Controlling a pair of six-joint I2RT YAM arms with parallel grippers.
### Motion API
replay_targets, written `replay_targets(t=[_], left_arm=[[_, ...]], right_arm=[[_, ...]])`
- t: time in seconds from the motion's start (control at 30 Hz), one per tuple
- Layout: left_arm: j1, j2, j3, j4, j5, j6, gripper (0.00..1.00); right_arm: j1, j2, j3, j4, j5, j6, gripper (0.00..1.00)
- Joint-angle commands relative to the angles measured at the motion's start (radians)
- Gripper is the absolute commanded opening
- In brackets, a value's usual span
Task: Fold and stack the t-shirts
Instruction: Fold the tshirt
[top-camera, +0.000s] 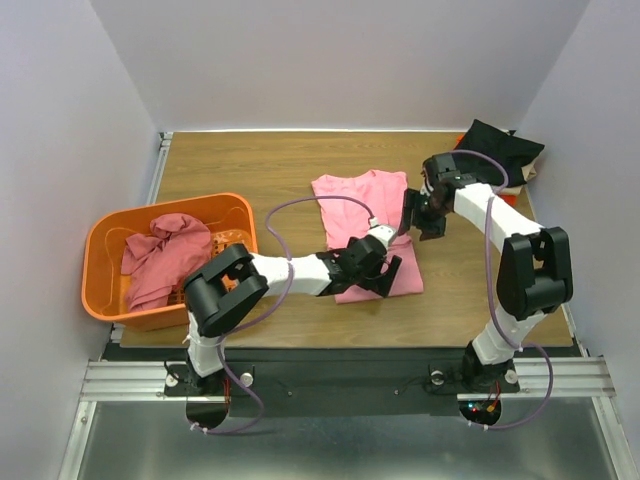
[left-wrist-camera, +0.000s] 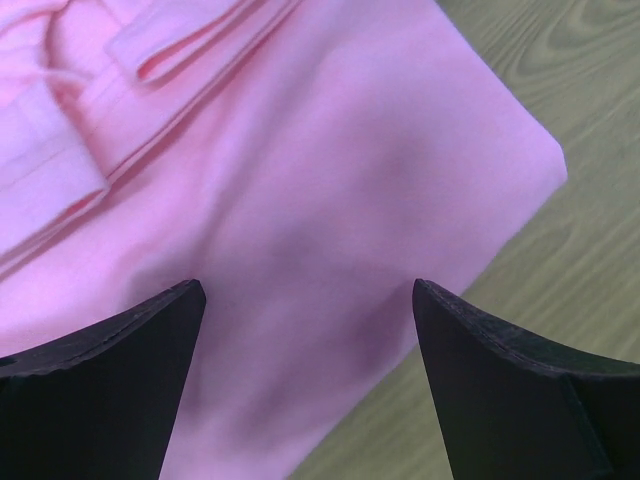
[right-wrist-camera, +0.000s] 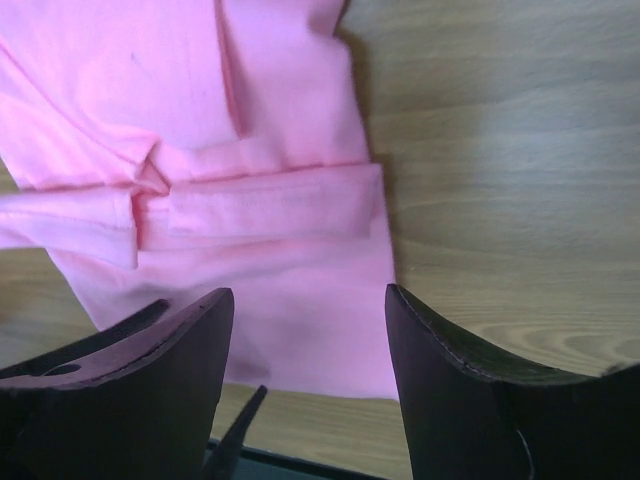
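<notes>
My right gripper should next close on the near corner (top-camera: 420, 291) (right-wrist-camera: 394, 394) of the light pink t-shirt, which is the corner farther from the orange basket.
A light pink t-shirt (top-camera: 362, 205) lies partly folded on the wooden table, its lower half doubled over. My left gripper (top-camera: 383, 272) hovers open over the shirt's near right corner; the wrist view shows pink cloth (left-wrist-camera: 300, 180) between the spread jaws of that gripper (left-wrist-camera: 310, 290). My right gripper (top-camera: 420, 222) is open above the shirt's right edge, where a folded sleeve band (right-wrist-camera: 270, 205) lies ahead of that gripper (right-wrist-camera: 308, 295). A darker rose shirt (top-camera: 160, 255) lies crumpled in the basket. A folded black shirt (top-camera: 497, 148) sits at the back right. The red-orange shirt is mostly hidden under the black one.
An orange slotted plastic basket (top-camera: 105, 225) stands at the left near edge of the table. Bare wood (top-camera: 250, 165) lies between the basket and the pink shirt, and more wood (right-wrist-camera: 500, 150) to the shirt's right. White walls close the back and sides.
</notes>
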Motion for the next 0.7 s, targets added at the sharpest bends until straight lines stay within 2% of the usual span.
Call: replay_targets(t=[0.0, 0.2, 0.37, 0.5, 0.67], left_arm=[[0.002, -0.150, 0.000, -0.132, -0.075, -0.074, 0.98], [0.002, -0.301, -0.015, -0.173, -0.129, -0.154, 0.98], [0.000, -0.423, -0.109, -0.151, -0.129, -0.199, 0.98], [-0.005, -0.436, -0.173, -0.109, -0.100, -0.204, 0.98], [-0.032, -0.369, -0.180, -0.052, -0.071, -0.159, 0.98]], right_arm=[[0.040, -0.060, -0.015, 0.017, -0.069, -0.022, 0.68], [0.130, -0.084, -0.070, 0.017, -0.095, 0.000, 0.68], [0.178, -0.060, -0.095, 0.031, -0.072, 0.014, 0.68], [0.184, -0.011, -0.057, 0.032, -0.068, 0.001, 0.68], [0.189, 0.054, -0.012, 0.031, -0.071, -0.012, 0.68]])
